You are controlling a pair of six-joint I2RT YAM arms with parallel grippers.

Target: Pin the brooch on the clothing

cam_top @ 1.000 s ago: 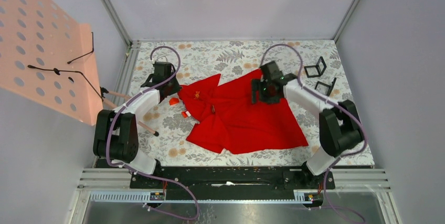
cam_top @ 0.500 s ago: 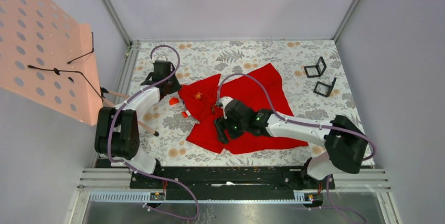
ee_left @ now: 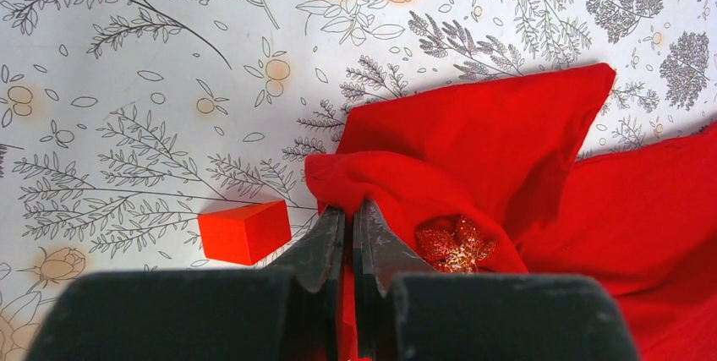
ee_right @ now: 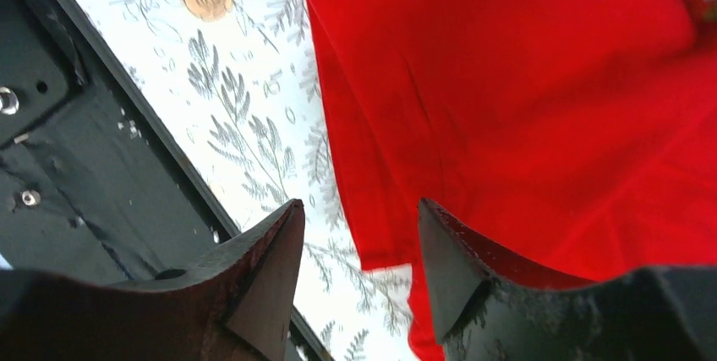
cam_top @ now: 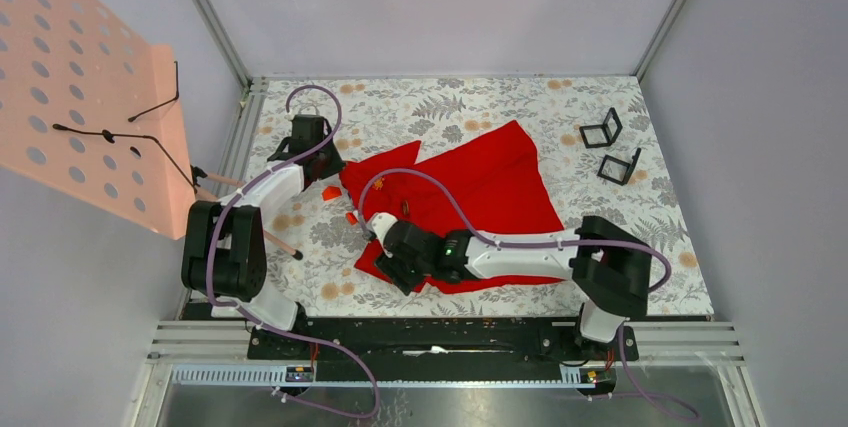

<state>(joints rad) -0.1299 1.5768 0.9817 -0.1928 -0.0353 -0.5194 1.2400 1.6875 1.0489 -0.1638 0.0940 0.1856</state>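
The fold of the clothing, still on the shirt spread over the table, will be let go by my left gripper on the flowered table [cam_top: 335, 175] [ee_left: 270, 165] just behind the orange-red block.
The clothing [cam_top: 490, 187], a bright red shirt, lies spread on the flowered table. My left gripper [cam_top: 322, 165] is shut on a fold at its left edge, seen up close in the left wrist view [ee_left: 348, 209]. The brooch [ee_left: 455, 244], a glittery red-and-gold flower, rests on the fabric just right of those fingers. My right gripper [cam_top: 393, 272] stands open low over the shirt's near left hem. In the right wrist view [ee_right: 359, 217] one finger is above bare table and the other above red cloth [ee_right: 524, 82], with nothing gripped.
An orange-red block [ee_left: 245, 232] [cam_top: 330, 192] sits on the table left of the left fingers. Two black wire stands [cam_top: 600, 129] [cam_top: 620, 165] are at the back right. A pink pegboard [cam_top: 80, 97] with hooks hangs at left. The black base rail [ee_right: 51, 166] is close to the right gripper.
The right arm has swung from the shirt's far right side across to its near left corner, and its jaws have narrowed somewhat. The left gripper has kept its hold and place.
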